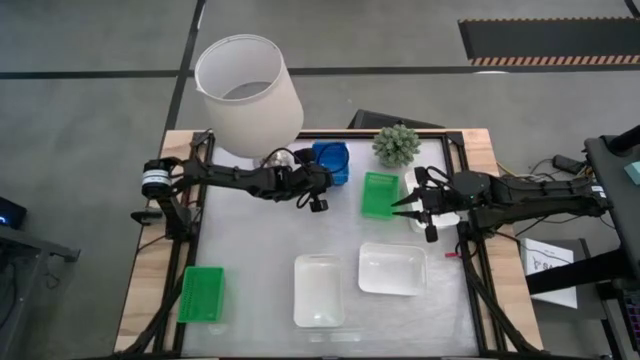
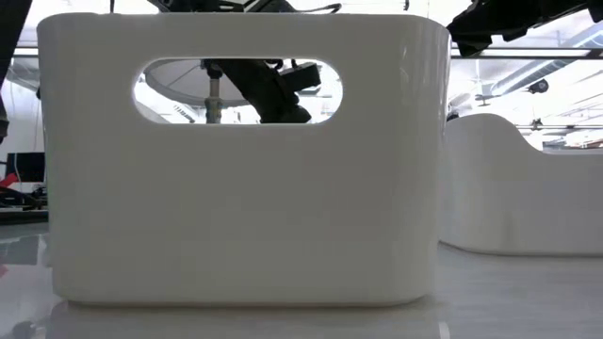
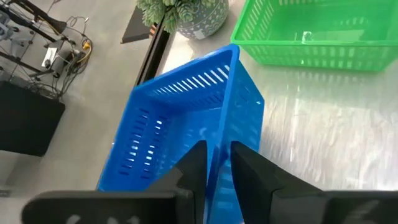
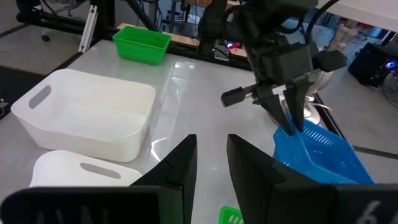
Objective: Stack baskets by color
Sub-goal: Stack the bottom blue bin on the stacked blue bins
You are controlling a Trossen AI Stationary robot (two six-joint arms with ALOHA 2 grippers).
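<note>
My left gripper will open, retake the basket's near rim (image 3: 225, 115), and set the basket straight before leaving, because the blue basket slants under it.
A blue basket (image 1: 333, 158) stands at the table's far edge, between the lamp and the potted plant. My left gripper (image 1: 322, 183) is at its near left corner, open by a narrow gap, with the basket's near wall between the fingers. One green basket (image 1: 380, 194) lies mid-table and another (image 1: 202, 293) at the near left. Two white baskets (image 1: 318, 290) (image 1: 392, 268) rest on their bottoms near the front edge. My right gripper (image 1: 420, 205) hovers open just right of the middle green basket, with nothing between its fingers. My left gripper (image 3: 217, 165) straddles the blue basket's near wall (image 3: 219, 149) at its left end, one finger (image 3: 252, 177) outside and one inside. It comes slanting down from the table's left. The basket rests on the table. Whether the fingers touch the wall I cannot tell.
A white lampshade (image 1: 248, 90) stands over the far left corner, close to the left arm. A small potted plant (image 1: 396, 145) sits at the far edge, right of the blue basket. In the low view a white basket (image 2: 236, 160) fills the foreground.
</note>
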